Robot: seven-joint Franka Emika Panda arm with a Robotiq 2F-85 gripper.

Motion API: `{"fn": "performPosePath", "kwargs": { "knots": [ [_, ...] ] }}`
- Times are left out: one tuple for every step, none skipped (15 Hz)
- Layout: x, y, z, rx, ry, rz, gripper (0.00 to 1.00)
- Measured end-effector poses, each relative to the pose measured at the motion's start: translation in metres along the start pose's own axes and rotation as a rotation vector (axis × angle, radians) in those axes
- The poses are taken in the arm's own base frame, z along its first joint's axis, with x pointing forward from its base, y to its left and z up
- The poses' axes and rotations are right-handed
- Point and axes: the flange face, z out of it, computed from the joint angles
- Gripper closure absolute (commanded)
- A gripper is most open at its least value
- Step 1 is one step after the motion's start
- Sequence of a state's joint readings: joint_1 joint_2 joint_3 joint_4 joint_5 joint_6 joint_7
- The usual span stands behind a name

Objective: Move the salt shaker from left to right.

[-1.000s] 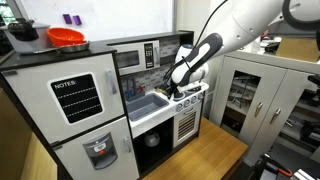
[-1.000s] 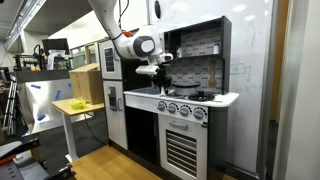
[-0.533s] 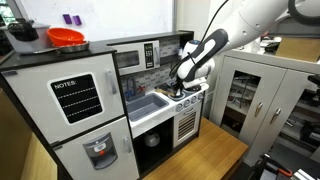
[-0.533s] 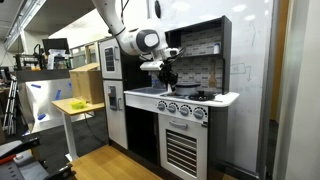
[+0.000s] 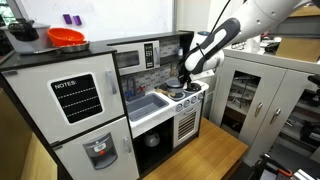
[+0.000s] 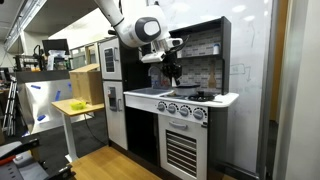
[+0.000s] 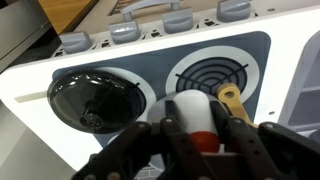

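Observation:
I am heading for the white counter [image 5: 196, 81] beside the black pan lid, away from the knobs. Next, my gripper lets go of the salt shaker, now held above the stove top, there.
My gripper [image 7: 197, 135] is shut on the salt shaker [image 7: 196, 115], a white shaker with a red band, and holds it above the toy stove top. In the wrist view it hangs over the burner with the spiral ring [image 7: 212, 75]. In both exterior views the gripper [image 5: 185, 79] [image 6: 172, 72] is above the stove of the play kitchen; the shaker is too small to make out there.
A black pan lid or pot [image 7: 93, 102] sits on the other burner. A yellow wooden utensil [image 7: 230, 101] lies beside the shaker. Stove knobs [image 7: 125, 32] line the front edge. The toy sink [image 5: 147, 103], microwave [image 5: 135, 58] and an orange bowl [image 5: 66, 38] stand nearby.
The arm has lifted and moved across the stove top with the shaker, away from the sink side, over the last second.

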State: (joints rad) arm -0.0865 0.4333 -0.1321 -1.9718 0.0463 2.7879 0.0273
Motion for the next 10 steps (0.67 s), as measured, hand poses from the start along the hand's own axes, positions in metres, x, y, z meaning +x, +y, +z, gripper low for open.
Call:
{"fn": "performPosePath", "kwargs": {
  "knots": [
    [0.002, 0.002, -0.006, -0.001, 0.004, 0.003, 0.88],
    [0.004, 0.005, -0.010, -0.002, 0.008, 0.007, 0.88],
    [0.006, 0.006, -0.014, -0.002, 0.014, 0.010, 0.88],
    [0.009, 0.007, -0.018, -0.002, 0.021, 0.012, 0.88],
    [0.011, 0.008, -0.020, -0.002, 0.027, 0.013, 0.88],
    [0.013, 0.008, -0.021, -0.001, 0.031, 0.013, 0.88],
    [0.015, 0.008, -0.021, 0.000, 0.033, 0.015, 0.88],
    [0.016, 0.008, -0.019, 0.000, 0.034, 0.016, 0.88],
    [0.018, 0.009, -0.018, 0.000, 0.035, 0.017, 0.88],
    [0.021, 0.010, -0.016, -0.002, 0.035, 0.018, 0.88]
  ]
}}
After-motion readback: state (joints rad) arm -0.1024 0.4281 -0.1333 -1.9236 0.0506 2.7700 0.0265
